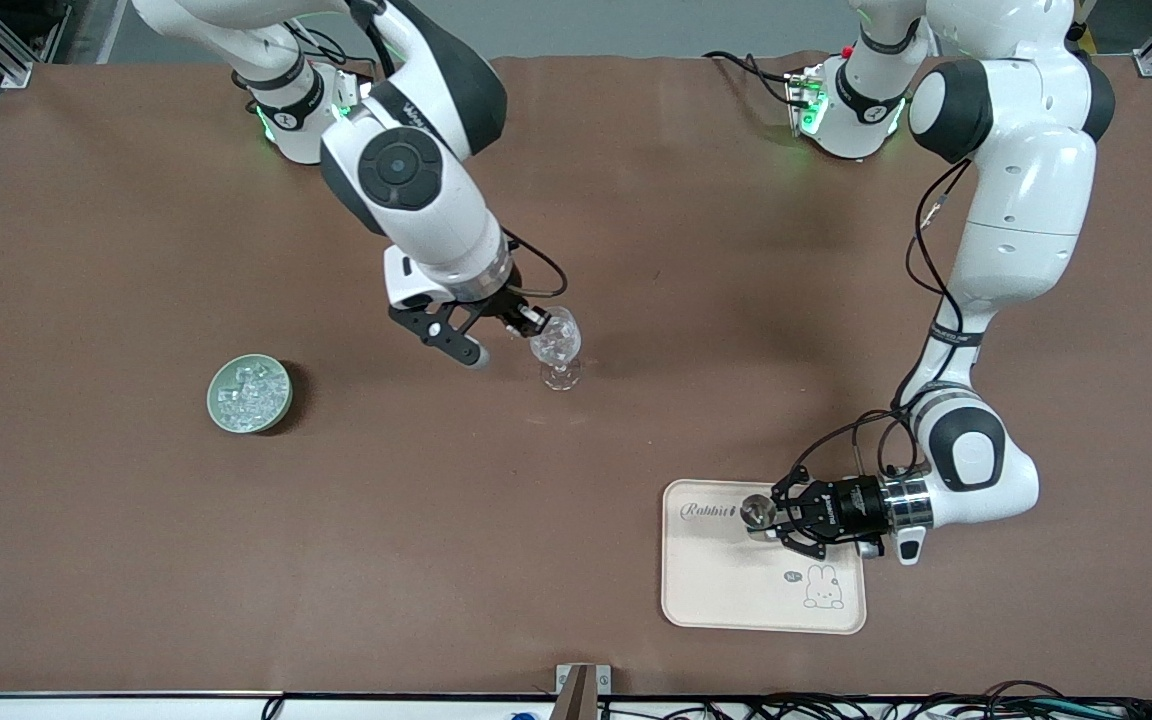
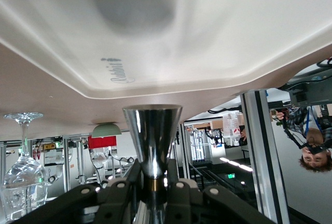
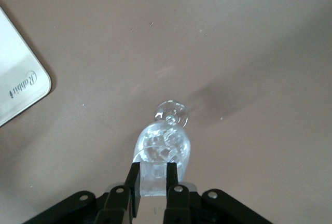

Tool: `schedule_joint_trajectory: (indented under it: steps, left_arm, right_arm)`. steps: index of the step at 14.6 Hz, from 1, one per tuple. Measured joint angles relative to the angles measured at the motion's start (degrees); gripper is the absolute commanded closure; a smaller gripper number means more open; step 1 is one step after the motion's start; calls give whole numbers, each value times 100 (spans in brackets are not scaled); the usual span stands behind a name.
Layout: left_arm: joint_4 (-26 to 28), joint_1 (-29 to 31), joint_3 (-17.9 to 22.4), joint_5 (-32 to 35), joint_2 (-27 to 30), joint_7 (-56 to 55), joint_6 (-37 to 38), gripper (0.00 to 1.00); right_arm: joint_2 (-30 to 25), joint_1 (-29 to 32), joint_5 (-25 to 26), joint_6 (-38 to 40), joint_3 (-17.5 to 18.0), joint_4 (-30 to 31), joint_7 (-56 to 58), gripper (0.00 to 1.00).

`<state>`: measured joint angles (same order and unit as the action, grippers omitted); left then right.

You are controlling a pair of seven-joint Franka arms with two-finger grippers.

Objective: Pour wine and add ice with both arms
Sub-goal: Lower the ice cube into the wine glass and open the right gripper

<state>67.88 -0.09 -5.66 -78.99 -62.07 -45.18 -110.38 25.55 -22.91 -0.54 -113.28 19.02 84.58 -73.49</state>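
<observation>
My right gripper has the ice cube, now over the glass's rim. It will let go of it inside the bowl of the clear smooth stemmed glass (image 1: 557, 343) (image 3: 164, 143).
My right gripper (image 1: 533, 323) (image 3: 153, 168) hangs over the rim of the clear smooth stemmed glass (image 1: 557, 348) (image 3: 164, 142), which stands upright mid-table. It is shut on one clear ice cube (image 3: 154, 181). More ice (image 1: 250, 390) is heaped in the pale green dish (image 1: 220, 410). My left gripper (image 1: 772, 518) (image 2: 153, 176) lies level over the cream tray (image 1: 736, 590) (image 2: 218, 37), shut on the waist of the shiny silver hourglass measure (image 1: 758, 512) (image 2: 152, 130). No wine shows. I cannot tell whether the measure touches the tray.
The green dish sits toward the right arm's end of the table, slightly nearer the front camera than the glass. The tray lies nearer the front camera, toward the left arm's end. Brown tabletop surrounds them. Cables run along the table's front edge.
</observation>
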Motion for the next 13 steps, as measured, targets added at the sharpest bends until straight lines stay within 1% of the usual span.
schedule_joint_trajectory:
  steps: [4,13]
  left_arm:
    - [-2,118,-7,-31,-82,19,144,97]
    - [-3,230,-20,-180,-251,19,253,95]
  right_arm:
    - [246,-157,88,-156,-1,1,-52,100]
    - [317,-372,89,-124,-1,2,-192,99]
